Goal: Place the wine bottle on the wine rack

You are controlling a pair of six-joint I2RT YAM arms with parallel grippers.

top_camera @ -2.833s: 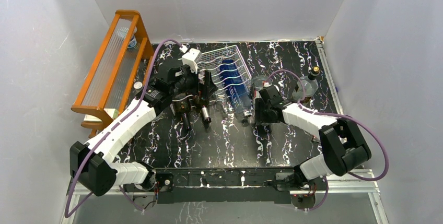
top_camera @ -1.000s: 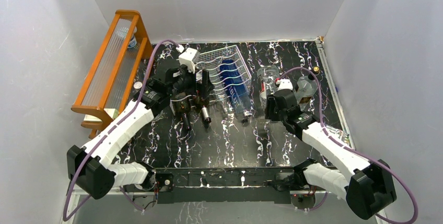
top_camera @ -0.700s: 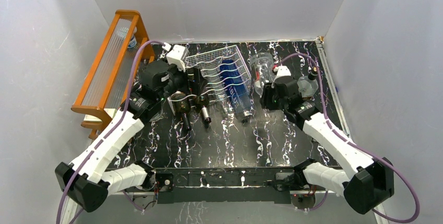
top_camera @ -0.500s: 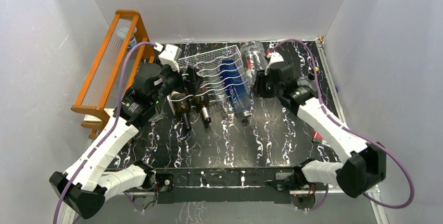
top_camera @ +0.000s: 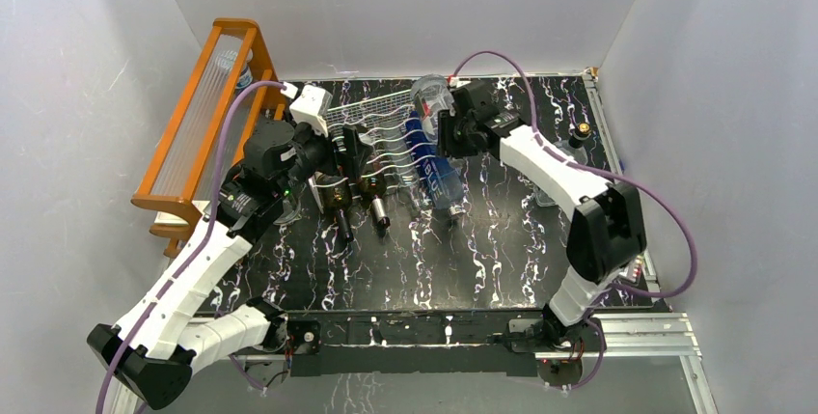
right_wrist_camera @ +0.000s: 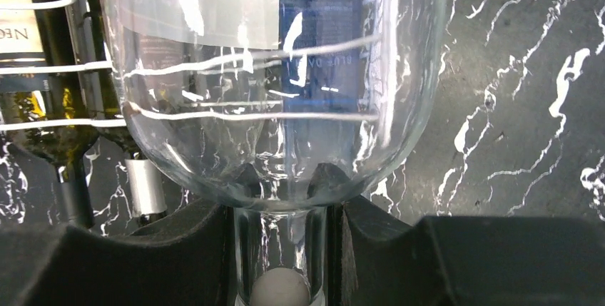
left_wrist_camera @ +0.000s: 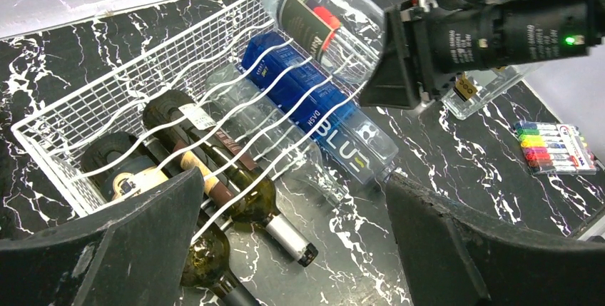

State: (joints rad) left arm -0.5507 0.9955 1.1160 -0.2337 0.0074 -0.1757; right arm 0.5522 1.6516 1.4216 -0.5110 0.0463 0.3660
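My right gripper has the clear wine bottle, now tilted in the air over the rack. It will let go of it on the rear of the wine rack point(top_camera: 427, 111) point(right_wrist_camera: 285, 21) above the blue bottle.
My right gripper point(right_wrist_camera: 282, 252) is shut on the neck of a clear wine bottle point(right_wrist_camera: 271, 70) with a white stopper. It holds the bottle tilted in the air, base up, over the right rear part of the wine rack point(top_camera: 381, 110). In the left wrist view this bottle point(left_wrist_camera: 321, 13) hangs above the silver-white wire rack point(left_wrist_camera: 85, 106). Two dark green bottles point(left_wrist_camera: 207, 163), a clear one and a blue bottle point(left_wrist_camera: 321, 113) lie in the rack's grooves. My left gripper point(top_camera: 349, 151) stands open at the rack's left front, with nothing between its fingers point(left_wrist_camera: 93, 249).
A tall orange wooden shelf point(top_camera: 207, 115) stands at the left wall. A clear square flask point(top_camera: 569, 149) with a dark stopper sits on the black marble table at the right. A pack of coloured markers point(left_wrist_camera: 556, 148) lies near it.
My right arm has swung the clear bottle from the table right of the rack up and back, over the rack's rear. My left arm drew slightly left, still open.
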